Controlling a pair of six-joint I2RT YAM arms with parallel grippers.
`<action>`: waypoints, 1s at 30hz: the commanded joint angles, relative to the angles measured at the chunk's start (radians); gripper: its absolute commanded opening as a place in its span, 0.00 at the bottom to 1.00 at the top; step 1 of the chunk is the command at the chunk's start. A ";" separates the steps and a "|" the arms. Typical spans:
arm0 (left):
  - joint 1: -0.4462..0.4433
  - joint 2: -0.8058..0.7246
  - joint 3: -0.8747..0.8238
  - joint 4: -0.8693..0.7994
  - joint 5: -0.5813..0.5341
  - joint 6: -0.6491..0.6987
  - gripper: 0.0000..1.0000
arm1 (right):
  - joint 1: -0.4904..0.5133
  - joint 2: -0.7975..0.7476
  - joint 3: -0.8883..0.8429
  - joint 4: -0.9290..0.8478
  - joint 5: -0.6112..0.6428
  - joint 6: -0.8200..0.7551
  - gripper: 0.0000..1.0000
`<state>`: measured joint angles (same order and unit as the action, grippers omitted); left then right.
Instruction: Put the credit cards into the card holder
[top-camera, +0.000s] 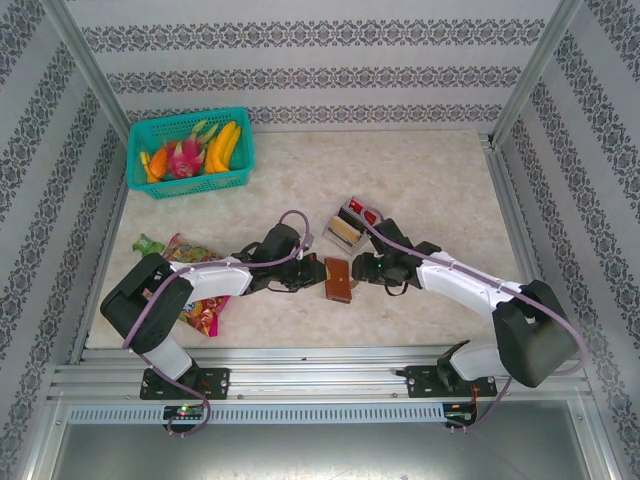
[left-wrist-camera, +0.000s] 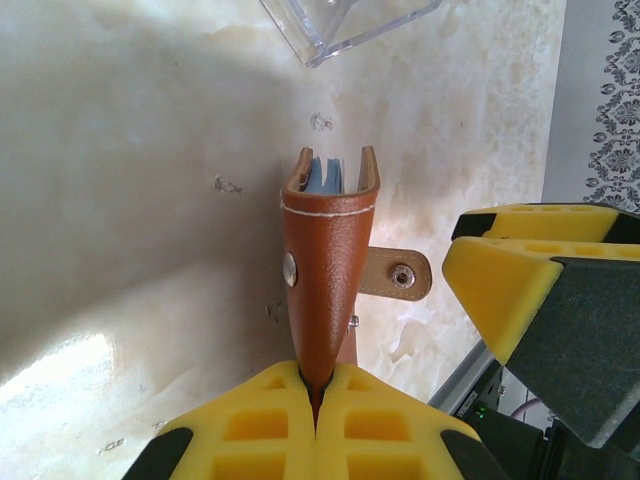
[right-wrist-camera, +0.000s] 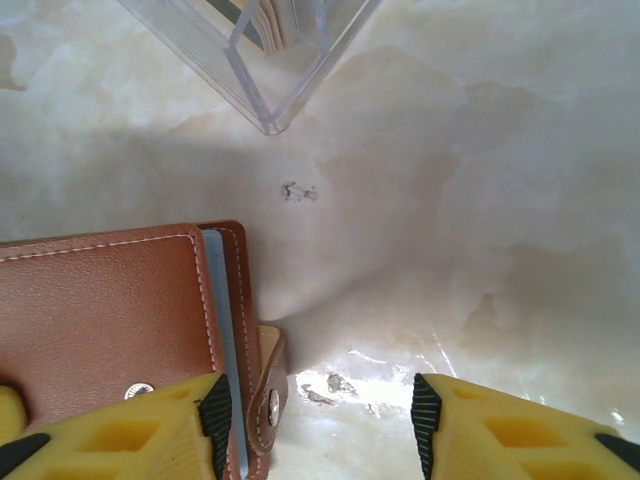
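Note:
Both covers are pinched together by my left gripper at the card holder's folded edge, so it should take only the front cover's free edge (right-wrist-camera: 206, 305) and swing it open.
The brown leather card holder (top-camera: 338, 279) lies at the table's middle, between my two grippers. My left gripper (left-wrist-camera: 318, 385) is shut on the card holder (left-wrist-camera: 325, 250), pinching its folded edge. The far covers gape a little over blue-grey sleeves, and the snap tab (left-wrist-camera: 395, 273) hangs loose to the right. From the other side my right gripper (right-wrist-camera: 320, 425) stands open, its left finger over the card holder (right-wrist-camera: 100, 310) and the tab (right-wrist-camera: 270, 390) just inside the gap. Credit cards (top-camera: 346, 228) stand upright in a clear stand (right-wrist-camera: 260, 90) just beyond.
A teal basket (top-camera: 190, 150) of toy fruit sits at the back left. A colourful snack packet (top-camera: 190, 252) lies under the left arm. Metal frame rails (top-camera: 300, 352) border the table's near edge and sides.

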<state>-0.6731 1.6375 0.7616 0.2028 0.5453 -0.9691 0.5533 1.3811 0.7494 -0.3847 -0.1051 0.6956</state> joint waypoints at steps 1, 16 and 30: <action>0.006 0.022 0.026 0.012 0.015 0.012 0.00 | -0.013 0.049 -0.010 0.042 -0.097 0.008 0.60; 0.006 0.022 0.042 -0.062 -0.015 0.039 0.08 | -0.018 0.068 -0.005 0.043 -0.112 -0.024 0.14; -0.003 -0.039 0.143 -0.302 -0.132 0.149 0.67 | -0.039 -0.099 -0.005 0.093 -0.313 -0.018 0.05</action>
<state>-0.6731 1.6180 0.8509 -0.0399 0.4160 -0.8707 0.5251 1.2907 0.7425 -0.3012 -0.3553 0.6754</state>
